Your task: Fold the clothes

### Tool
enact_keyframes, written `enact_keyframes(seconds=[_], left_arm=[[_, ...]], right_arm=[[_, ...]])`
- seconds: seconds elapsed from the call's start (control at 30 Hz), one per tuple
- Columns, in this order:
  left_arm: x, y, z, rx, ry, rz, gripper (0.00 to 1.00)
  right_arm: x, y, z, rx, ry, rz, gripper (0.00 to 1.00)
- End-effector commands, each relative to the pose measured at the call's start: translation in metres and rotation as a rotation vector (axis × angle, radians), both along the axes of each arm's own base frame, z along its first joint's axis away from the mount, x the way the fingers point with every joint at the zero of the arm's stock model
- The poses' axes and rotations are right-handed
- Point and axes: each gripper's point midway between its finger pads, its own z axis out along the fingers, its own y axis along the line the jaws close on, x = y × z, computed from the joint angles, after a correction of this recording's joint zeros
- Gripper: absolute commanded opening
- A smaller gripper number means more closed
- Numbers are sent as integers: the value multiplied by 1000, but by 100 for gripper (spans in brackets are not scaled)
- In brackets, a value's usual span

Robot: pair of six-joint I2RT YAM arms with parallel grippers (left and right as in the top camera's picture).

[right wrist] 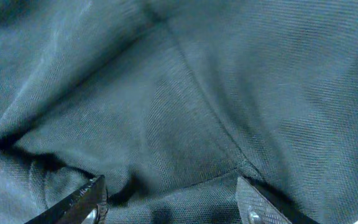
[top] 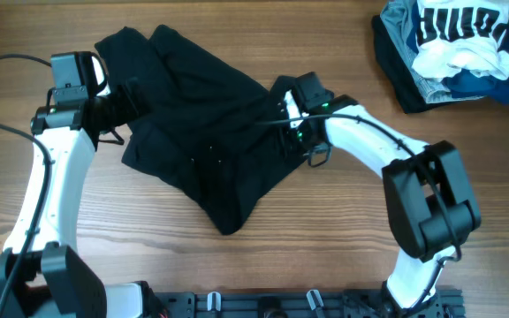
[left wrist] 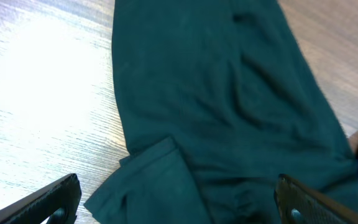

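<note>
My left gripper should close on the black garment's side edge [top: 125,83] [left wrist: 122,106], between its far corner and the folded corner that is between the fingers now.
The black garment [top: 197,124] lies crumpled across the middle of the wooden table. My left gripper [top: 126,104] is at its left edge, open, with a folded corner of the cloth [left wrist: 160,186] between the two wide-apart fingers [left wrist: 179,205]. My right gripper [top: 283,124] is at the garment's right edge. In the right wrist view its fingers [right wrist: 173,202] are open and press down on the black cloth [right wrist: 185,106], with a seam and hem lying between them.
A pile of folded clothes [top: 449,49], with a white-and-navy lettered garment on top, sits at the back right corner. Bare wood [left wrist: 36,93] lies left of the garment. A black rail [top: 307,305] runs along the table's front edge.
</note>
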Motion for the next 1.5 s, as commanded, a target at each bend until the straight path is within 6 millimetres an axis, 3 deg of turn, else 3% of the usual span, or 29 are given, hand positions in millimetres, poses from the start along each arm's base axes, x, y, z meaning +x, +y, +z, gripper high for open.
enact_keyframes(seconds=[0.0,0.17,0.27,0.33,0.4,0.47,0.57,0.67,0.8,0.87,0.9,0.93,0.97,1.0,1.07,1.17,1.23,1.3,1.33,1.37,1.47], left_arm=[[2,5,-33,12,76,-4,100],[8,6,-69,4,143,-5,100],[18,7,-80,5,135,-5,100],[31,9,-84,10,93,-5,100],[52,9,-90,8,28,-12,100],[75,-1,-97,-3,-51,-99,100],[101,-22,-117,-14,-130,-196,97],[115,-40,-146,8,-160,-255,94],[123,-50,-168,22,-180,-272,87],[122,-56,-177,20,-171,-284,77],[121,-58,-179,20,-167,-288,65],[121,-57,-182,31,-159,-280,43],[120,-51,-183,48,-149,-256,12],[120,-47,-178,57,-146,-239,4],[116,-33,-155,55,-137,-167,4],[101,-7,-81,93,-160,-76,4],[70,9,-22,138,-162,-24,4],[23,21,13,174,-98,31,4],[-8,31,22,186,-38,105,4],[-26,36,24,196,4,138,4],[-65,47,22,197,117,207,4]], right_arm=[[17,-69,-31,-111,45,-168,69],[41,-136,-29,-73,27,-343,69],[53,-161,-19,-21,18,-387,69],[65,-162,7,24,12,-376,67],[83,-155,52,43,-45,-334,67],[92,-141,100,54,-116,-286,69],[93,-124,142,71,-190,-249,72],[85,-116,153,73,-195,-228,72],[80,-116,150,69,-171,-231,71],[80,-116,150,74,-165,-251,65],[80,-116,150,75,-163,-255,60],[80,-116,150,75,-162,-255,54],[79,-116,149,75,-157,-259,49],[78,-116,149,75,-152,-262,47],[73,-117,147,72,-131,-262,46],[60,-114,143,76,-73,-257,45],[48,-107,138,67,-31,-230,45],[40,-98,127,58,-5,-194,46],[33,-91,115,54,17,-176,46],[28,-88,107,51,33,-166,46],[5,-75,81,62,104,-124,46]])
